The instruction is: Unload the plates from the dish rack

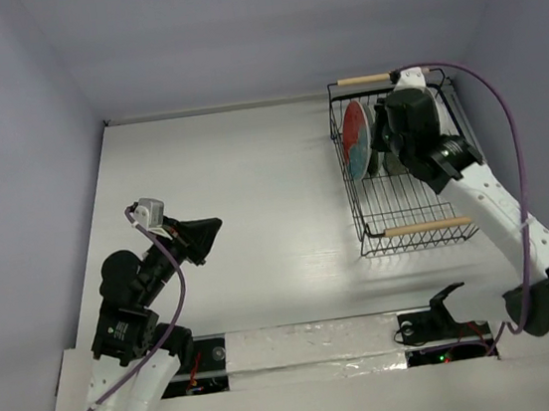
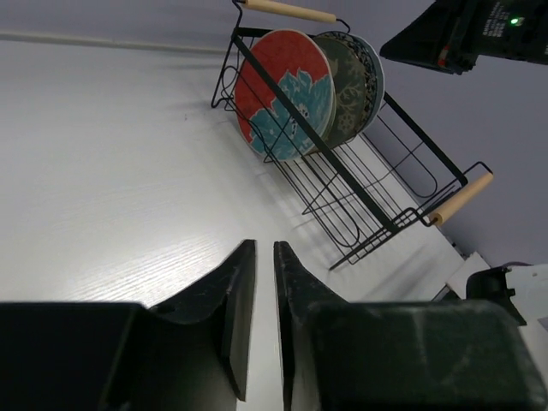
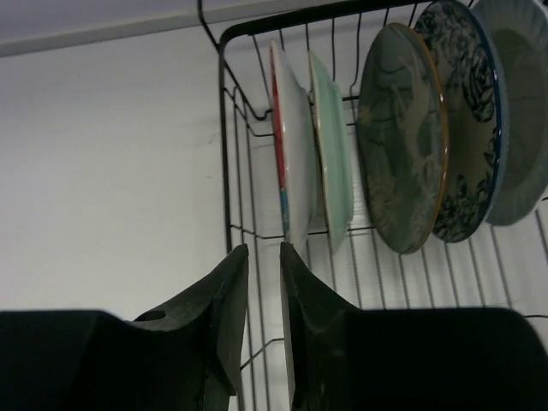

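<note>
The top of the red patterned plate's rim (image 1: pixel 368 132) (image 3: pixel 297 163), beside the pale green plate in the dish rack, will be gripped by my right gripper.
The black wire dish rack (image 1: pixel 362 227) stands at the right with wooden handles at both ends. Five plates stand on edge at its far end: red patterned plate (image 3: pixel 287 145), pale green (image 3: pixel 334 145), grey-brown (image 3: pixel 402 137), floral-rimmed (image 3: pixel 467 128), white (image 3: pixel 518 111). The red plate (image 1: pixel 355 140) faces left. My right gripper (image 3: pixel 265 248) hovers over the rack just short of the red plate's rim, its jaws a thin slit apart and holding nothing; in the top view it (image 1: pixel 384 140) is mostly hidden under its wrist. Far left of the rack, my left gripper (image 1: pixel 215 226) is shut and empty.
From the left wrist, the rack (image 2: pixel 360 193) and red plate (image 2: pixel 287 94) lie ahead on the white table, with the left gripper (image 2: pixel 265 247) low over it. Purple walls enclose the table. The near half of the rack holds no plates.
</note>
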`<state>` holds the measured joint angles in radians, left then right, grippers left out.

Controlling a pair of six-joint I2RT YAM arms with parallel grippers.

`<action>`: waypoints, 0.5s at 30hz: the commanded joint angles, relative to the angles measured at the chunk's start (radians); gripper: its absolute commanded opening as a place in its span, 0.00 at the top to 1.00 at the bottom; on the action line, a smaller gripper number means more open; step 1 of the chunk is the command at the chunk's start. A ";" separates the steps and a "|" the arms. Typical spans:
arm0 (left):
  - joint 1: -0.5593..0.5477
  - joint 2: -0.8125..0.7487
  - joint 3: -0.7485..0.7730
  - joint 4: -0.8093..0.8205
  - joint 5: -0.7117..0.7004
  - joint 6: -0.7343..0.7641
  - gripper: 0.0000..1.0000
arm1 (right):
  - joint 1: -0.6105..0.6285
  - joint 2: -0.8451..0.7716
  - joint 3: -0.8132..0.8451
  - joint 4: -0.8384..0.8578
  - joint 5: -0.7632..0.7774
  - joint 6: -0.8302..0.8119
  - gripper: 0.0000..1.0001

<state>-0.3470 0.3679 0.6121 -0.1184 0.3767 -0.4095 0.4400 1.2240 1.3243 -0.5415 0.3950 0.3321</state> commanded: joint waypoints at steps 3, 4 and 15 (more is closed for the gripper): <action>-0.004 -0.020 0.005 0.025 -0.035 -0.014 0.80 | 0.003 0.169 0.137 -0.061 0.156 -0.059 0.64; -0.004 -0.023 0.005 0.025 -0.035 -0.014 0.76 | 0.003 0.190 0.165 -0.063 0.162 -0.067 0.60; -0.004 -0.026 0.002 0.029 -0.028 -0.015 0.66 | 0.003 0.423 0.322 -0.095 0.269 -0.105 0.63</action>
<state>-0.3470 0.3492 0.6121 -0.1246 0.3477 -0.4213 0.4400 1.6367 1.5761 -0.6250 0.5854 0.2546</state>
